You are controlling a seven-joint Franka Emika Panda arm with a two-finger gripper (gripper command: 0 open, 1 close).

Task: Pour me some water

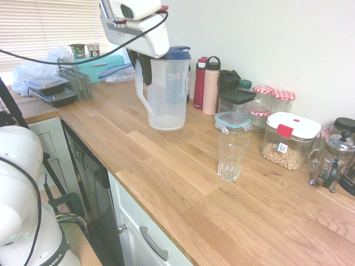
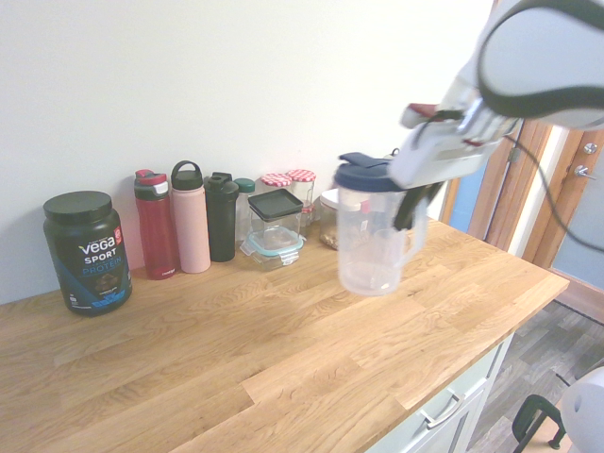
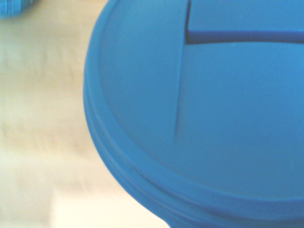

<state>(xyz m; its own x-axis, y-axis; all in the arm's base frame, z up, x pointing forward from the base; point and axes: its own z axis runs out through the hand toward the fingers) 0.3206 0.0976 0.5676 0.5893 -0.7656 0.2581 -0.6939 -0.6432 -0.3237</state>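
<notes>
Next, I set the pitcher with my gripper on the open wooden counter (image 2: 226, 345) in front of the pink bottle.
My gripper (image 1: 142, 67) is shut on the handle of a clear plastic pitcher (image 1: 166, 91) with a blue lid, holding it upright low over the wooden counter (image 1: 166, 183). An empty drinking glass (image 1: 232, 155) stands on the counter to the pitcher's right, nearer the front edge and well apart from it. From the other side, the gripper (image 2: 411, 203) shows at the pitcher's (image 2: 370, 236) right, and the pitcher covers the glass. The wrist view is filled by the blue lid (image 3: 199, 118). I cannot tell whether there is water in the pitcher.
Along the wall stand a black tub (image 2: 85, 250), a red bottle (image 1: 199, 83), a pink bottle (image 1: 211, 86), a black-lidded glass box (image 1: 236, 108), a red-clipped container (image 1: 289, 141) and a French press (image 1: 333, 160). Containers and a rack (image 1: 75, 80) sit far left.
</notes>
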